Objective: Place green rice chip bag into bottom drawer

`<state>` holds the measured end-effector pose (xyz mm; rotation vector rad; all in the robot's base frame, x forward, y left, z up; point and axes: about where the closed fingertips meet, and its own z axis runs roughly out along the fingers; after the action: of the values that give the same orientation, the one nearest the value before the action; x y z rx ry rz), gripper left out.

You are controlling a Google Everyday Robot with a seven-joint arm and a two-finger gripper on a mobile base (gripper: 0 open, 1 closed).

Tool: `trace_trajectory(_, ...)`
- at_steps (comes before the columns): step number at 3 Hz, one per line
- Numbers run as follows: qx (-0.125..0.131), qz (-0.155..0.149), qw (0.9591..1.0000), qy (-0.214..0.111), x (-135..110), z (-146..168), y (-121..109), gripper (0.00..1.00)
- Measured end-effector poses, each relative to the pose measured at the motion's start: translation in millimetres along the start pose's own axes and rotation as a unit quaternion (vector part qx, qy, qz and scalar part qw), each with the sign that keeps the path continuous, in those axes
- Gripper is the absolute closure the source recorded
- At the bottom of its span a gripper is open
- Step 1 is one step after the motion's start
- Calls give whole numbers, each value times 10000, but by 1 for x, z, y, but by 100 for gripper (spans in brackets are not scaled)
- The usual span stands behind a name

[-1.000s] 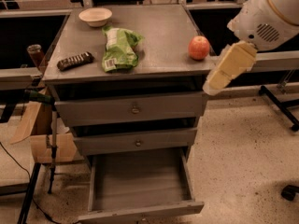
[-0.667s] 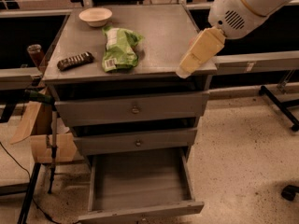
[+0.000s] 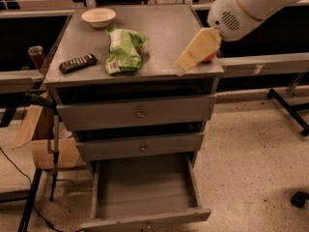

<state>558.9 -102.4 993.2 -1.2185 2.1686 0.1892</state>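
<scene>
The robot's gripper will close next on the middle (image 3: 126, 47) of the green rice chip bag, between the bag's near and far ends.
The green rice chip bag (image 3: 122, 50) lies flat on the grey cabinet top (image 3: 159, 30), left of centre, with its white barcode label toward the front. The bottom drawer (image 3: 145, 190) is pulled out and its tray holds nothing. My gripper (image 3: 187, 61), a cream wedge on the white arm (image 3: 241, 8), hangs over the right front part of the cabinet top, well to the right of the bag and not touching it. It holds nothing that I can see.
A white bowl (image 3: 99, 17) stands at the back left of the top. A dark remote-like bar (image 3: 77, 63) lies left of the bag. A red apple (image 3: 211, 58) peeks out behind the gripper. A cardboard box (image 3: 46, 139) and stand sit left of the cabinet.
My gripper has moved left from beyond the cabinet's right edge to over its right front part, and it now covers most of the apple. The bag has not moved.
</scene>
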Motion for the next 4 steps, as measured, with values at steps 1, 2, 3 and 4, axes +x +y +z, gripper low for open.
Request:
trace_trajectory(1, -17, 953, 9952, -211, -22, 64, -20, 0)
trace_trajectory(2, 45, 1742, 9837, -452, -47, 109, -32, 0)
trace_trajectory(3, 268, 2367, 9684, -743, -72, 134, -40, 0)
trace_trajectory(4, 416, 2692, 9579, -910, -99, 148, -46, 0)
